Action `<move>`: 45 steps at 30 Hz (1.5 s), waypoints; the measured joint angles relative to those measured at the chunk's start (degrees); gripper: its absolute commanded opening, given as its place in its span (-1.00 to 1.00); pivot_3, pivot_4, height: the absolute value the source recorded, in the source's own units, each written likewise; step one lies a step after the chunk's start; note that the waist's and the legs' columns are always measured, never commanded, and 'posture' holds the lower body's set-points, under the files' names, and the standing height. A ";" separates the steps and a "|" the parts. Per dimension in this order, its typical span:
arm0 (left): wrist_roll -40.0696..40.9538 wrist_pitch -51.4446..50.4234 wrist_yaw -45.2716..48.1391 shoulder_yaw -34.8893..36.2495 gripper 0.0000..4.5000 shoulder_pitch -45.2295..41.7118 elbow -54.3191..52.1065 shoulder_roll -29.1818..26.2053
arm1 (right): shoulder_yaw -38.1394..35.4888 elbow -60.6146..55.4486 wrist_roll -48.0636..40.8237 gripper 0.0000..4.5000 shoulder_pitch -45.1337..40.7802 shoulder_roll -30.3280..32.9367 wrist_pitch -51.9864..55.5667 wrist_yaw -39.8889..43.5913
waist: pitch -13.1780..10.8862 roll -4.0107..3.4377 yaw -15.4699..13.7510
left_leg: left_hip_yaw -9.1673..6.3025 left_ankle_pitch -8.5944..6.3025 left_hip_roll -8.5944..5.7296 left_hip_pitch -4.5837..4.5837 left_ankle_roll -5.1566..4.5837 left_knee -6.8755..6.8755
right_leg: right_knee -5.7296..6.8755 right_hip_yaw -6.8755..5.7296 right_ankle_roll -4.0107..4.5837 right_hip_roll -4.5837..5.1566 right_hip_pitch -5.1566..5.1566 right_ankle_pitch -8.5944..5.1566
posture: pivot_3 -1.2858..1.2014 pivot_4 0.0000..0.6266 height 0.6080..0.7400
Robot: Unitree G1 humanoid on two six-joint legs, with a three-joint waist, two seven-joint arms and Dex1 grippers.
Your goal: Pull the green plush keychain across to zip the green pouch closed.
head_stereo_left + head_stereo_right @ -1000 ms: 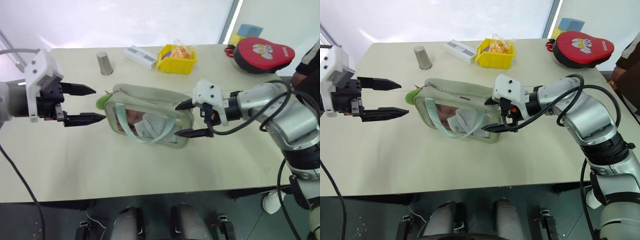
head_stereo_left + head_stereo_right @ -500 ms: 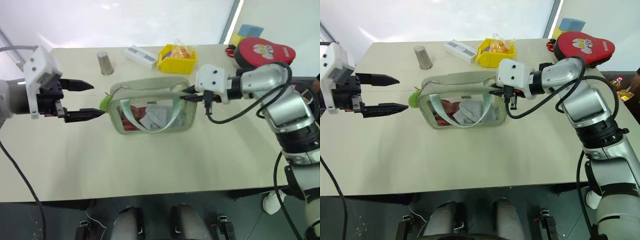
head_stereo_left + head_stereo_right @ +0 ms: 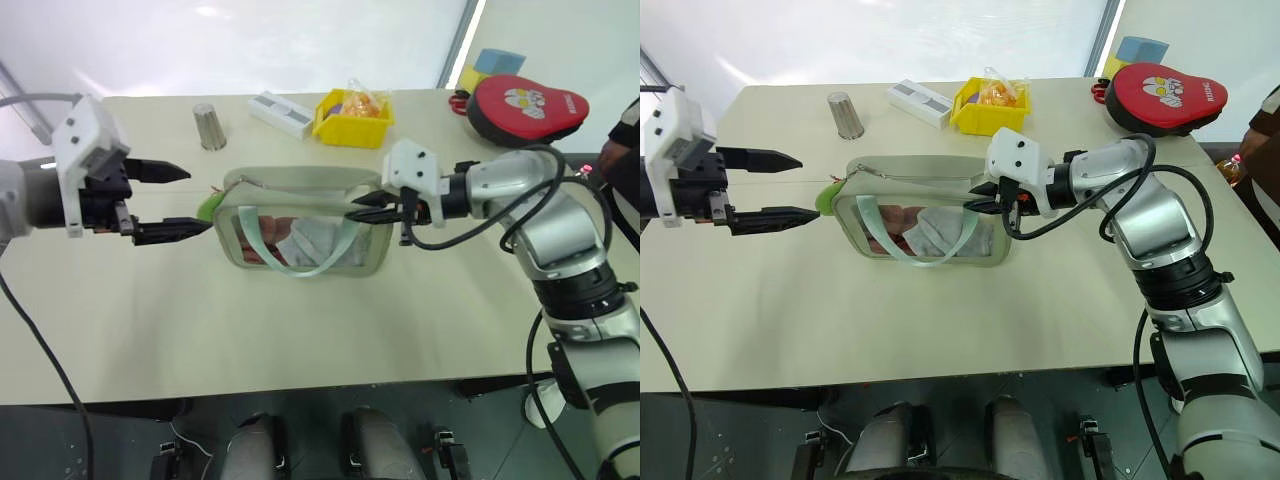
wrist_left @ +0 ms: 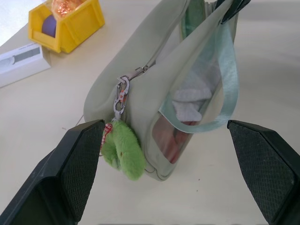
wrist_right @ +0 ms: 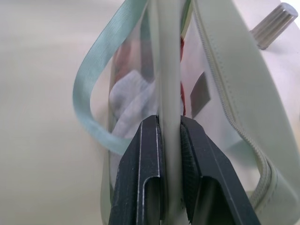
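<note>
The green pouch's front edge is pinched by my right gripper beside the mint strap, in the zipper's way, so that gripper should back off and pinch nearer the pouch's end (image 3: 386, 236).
The green pouch (image 3: 300, 225) stands upright mid-table, its clear panel and mint strap facing me. At its left end the green plush keychain (image 4: 123, 152) hangs from the zipper pull by a small clip. My left gripper (image 3: 198, 200) is open just left of that end, its fingers either side of the keychain (image 3: 207, 206) without touching it. My right gripper (image 5: 168, 123) is shut on the pouch's right end, pinching the fabric edge (image 5: 169, 93) between its pads.
Behind the pouch stand a metal cup (image 3: 209, 126), a white box (image 3: 280, 112) and a yellow bin (image 3: 352, 118) holding small items. A red case (image 3: 528, 105) lies at the far right corner. A person (image 3: 622, 140) is at the right edge.
My right gripper went from open around the pouch's right end to shut on it, and the pouch turned from lying askew to standing upright and square. The left gripper stayed put.
</note>
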State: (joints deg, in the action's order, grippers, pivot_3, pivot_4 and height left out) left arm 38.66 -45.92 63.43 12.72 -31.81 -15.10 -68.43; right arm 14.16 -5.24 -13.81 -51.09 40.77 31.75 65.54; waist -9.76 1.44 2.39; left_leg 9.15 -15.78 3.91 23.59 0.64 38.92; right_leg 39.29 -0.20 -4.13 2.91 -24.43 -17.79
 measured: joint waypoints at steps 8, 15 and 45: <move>-0.67 0.23 0.00 -0.56 1.00 -0.57 0.40 0.17 | -0.06 -1.00 0.14 -0.99 0.06 -0.33 2.24 -1.05 | 0.00 0.00 0.01 | 0.00 0.00 -0.01 0.00 0.00 0.00 | 0.00 0.00 0.00 -0.02 -0.01 0.00 | 0.03 -0.52 1.00; -0.72 0.24 0.00 -0.59 1.00 -0.57 0.41 0.17 | -0.06 -1.01 0.04 -0.99 0.00 -0.59 3.00 -1.18 | 0.00 0.00 0.04 | 0.00 0.00 -0.01 0.00 0.00 0.00 | 0.00 0.00 0.00 -0.02 -0.01 0.00 | 0.03 -0.52 1.00; -3.00 1.82 0.12 1.63 1.00 4.59 3.67 -0.06 | -5.05 -5.56 -2.53 0.05 1.59 8.74 5.61 4.24 | 0.01 0.01 0.04 | 0.00 0.00 0.00 0.00 0.00 0.01 | 0.01 0.00 0.00 -0.03 0.00 0.00 | 0.03 -0.52 1.00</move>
State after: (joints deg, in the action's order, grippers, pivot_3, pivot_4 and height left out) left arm 35.66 -44.09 63.54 14.36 -27.22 -11.43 -68.49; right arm 9.10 -10.80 -16.34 -49.50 49.51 37.36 69.78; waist -9.76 1.45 2.43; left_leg 9.14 -15.78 3.92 23.59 0.64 38.93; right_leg 39.30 -0.19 -4.13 2.88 -24.43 -17.79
